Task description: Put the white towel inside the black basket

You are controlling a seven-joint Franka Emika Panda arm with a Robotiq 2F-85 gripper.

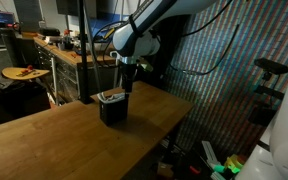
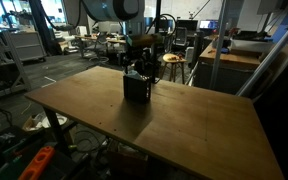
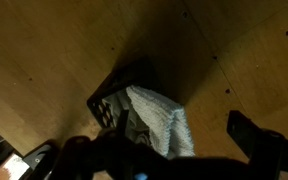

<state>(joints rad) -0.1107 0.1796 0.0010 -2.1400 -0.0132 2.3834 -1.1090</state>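
The end of the white towel hangs over the rim of the black basket, so the gripper will close on that loose end (image 3: pixel 181 138) and work it inside.
The black basket (image 1: pixel 112 110) stands on the wooden table (image 1: pixel 54 140), and it shows in both exterior views (image 2: pixel 136 88). The white towel (image 3: pixel 162 122) lies draped into the basket (image 3: pixel 112 98), with its upper part hanging over the basket's rim; a bit of white shows at the top of the basket (image 1: pixel 111 97). My gripper (image 3: pixel 174 152) hovers just above the basket (image 1: pixel 127 76) (image 2: pixel 136 62). Its fingers are spread wide on either side of the towel and do not pinch it.
The table edge (image 1: pixel 169 118) runs close behind the basket. A workbench with clutter (image 1: pixel 59 50) stands beyond it. A stool (image 2: pixel 171 62) and desks (image 2: pixel 234 50) stand past the table's far side.
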